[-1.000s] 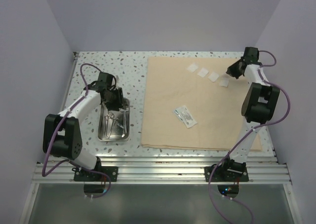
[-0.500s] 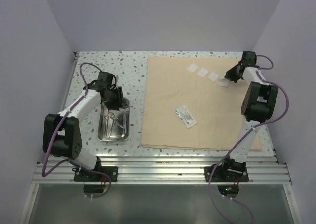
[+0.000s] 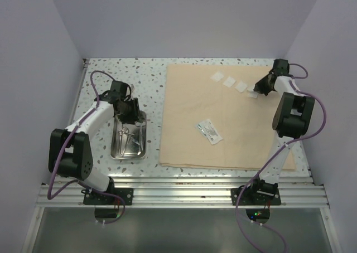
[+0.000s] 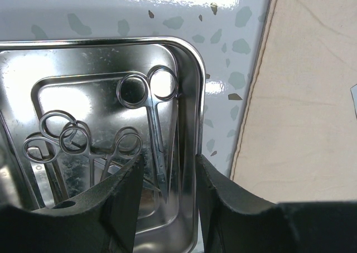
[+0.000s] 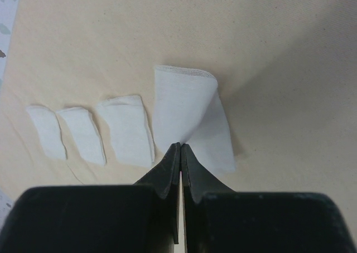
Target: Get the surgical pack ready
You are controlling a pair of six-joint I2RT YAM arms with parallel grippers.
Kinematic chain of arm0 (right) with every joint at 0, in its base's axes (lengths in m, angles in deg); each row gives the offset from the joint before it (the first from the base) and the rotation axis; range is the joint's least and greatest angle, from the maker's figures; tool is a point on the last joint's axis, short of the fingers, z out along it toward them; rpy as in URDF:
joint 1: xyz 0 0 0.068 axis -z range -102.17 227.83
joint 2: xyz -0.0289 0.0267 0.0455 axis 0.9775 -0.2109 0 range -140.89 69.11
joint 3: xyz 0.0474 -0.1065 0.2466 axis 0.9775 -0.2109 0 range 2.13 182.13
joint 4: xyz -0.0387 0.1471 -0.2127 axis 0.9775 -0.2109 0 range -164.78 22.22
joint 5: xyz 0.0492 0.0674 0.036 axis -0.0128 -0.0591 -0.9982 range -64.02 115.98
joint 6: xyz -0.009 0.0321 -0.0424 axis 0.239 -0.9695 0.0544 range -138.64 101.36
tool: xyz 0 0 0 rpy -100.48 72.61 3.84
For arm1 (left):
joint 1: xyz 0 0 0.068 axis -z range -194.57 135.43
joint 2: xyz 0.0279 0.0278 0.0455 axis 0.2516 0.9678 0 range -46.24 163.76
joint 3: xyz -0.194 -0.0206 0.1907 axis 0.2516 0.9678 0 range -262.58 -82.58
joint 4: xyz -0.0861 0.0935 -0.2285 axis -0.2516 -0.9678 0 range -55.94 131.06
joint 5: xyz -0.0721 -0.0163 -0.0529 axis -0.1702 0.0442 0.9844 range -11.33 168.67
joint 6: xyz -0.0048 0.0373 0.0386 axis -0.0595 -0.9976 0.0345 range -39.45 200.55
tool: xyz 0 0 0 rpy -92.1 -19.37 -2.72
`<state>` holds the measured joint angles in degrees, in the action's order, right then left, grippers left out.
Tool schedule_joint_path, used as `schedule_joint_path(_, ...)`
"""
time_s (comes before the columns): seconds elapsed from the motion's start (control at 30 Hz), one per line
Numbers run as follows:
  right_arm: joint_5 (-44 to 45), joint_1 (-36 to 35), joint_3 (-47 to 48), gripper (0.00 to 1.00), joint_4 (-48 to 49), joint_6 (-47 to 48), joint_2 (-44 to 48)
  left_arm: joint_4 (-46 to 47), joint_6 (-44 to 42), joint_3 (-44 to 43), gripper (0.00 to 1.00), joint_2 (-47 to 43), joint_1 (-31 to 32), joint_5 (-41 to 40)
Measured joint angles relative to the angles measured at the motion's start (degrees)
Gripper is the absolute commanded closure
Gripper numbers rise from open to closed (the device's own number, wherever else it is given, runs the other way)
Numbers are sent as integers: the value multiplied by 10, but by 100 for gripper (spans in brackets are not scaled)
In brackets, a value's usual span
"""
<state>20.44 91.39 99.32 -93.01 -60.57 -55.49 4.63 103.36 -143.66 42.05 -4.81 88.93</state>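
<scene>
The robot's right gripper pinches only the curled part of the gauze square while its near corner stays flat, so it should open and grip the gauze square closer to that corner (image 5: 227,165).
The beige cloth (image 3: 223,144) lies spread on the table's right half, with the clear packet (image 3: 209,131) near its middle. Along its far edge is a row of white gauze squares (image 3: 229,82). My right gripper (image 5: 181,147) is shut on the near edge of the rightmost gauze square (image 5: 184,105), which curls up off the cloth (image 5: 268,52). The steel tray (image 4: 192,97) holds scissors (image 4: 153,113) and forceps (image 4: 67,141). My left gripper (image 4: 168,164) hovers open above the tray.
The speckled tabletop (image 3: 148,86) shows between the tray (image 3: 128,157) and the cloth. Three other gauze squares (image 5: 127,131) lie flat to the left of the pinched one. Grey walls close in the table at the back and both sides.
My right gripper has come down and slightly left onto the rightmost gauze square. The left arm and the tray have not moved.
</scene>
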Motion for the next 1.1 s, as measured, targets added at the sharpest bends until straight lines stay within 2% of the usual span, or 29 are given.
schedule_joint_path(0.47,-5,21,-16,100,-13,32,0,0,0,0,54,0,0,0)
schedule_joint_path(1.1,-87,37,-22,99,-10,56,-17,0,0,0,54,0,0,1)
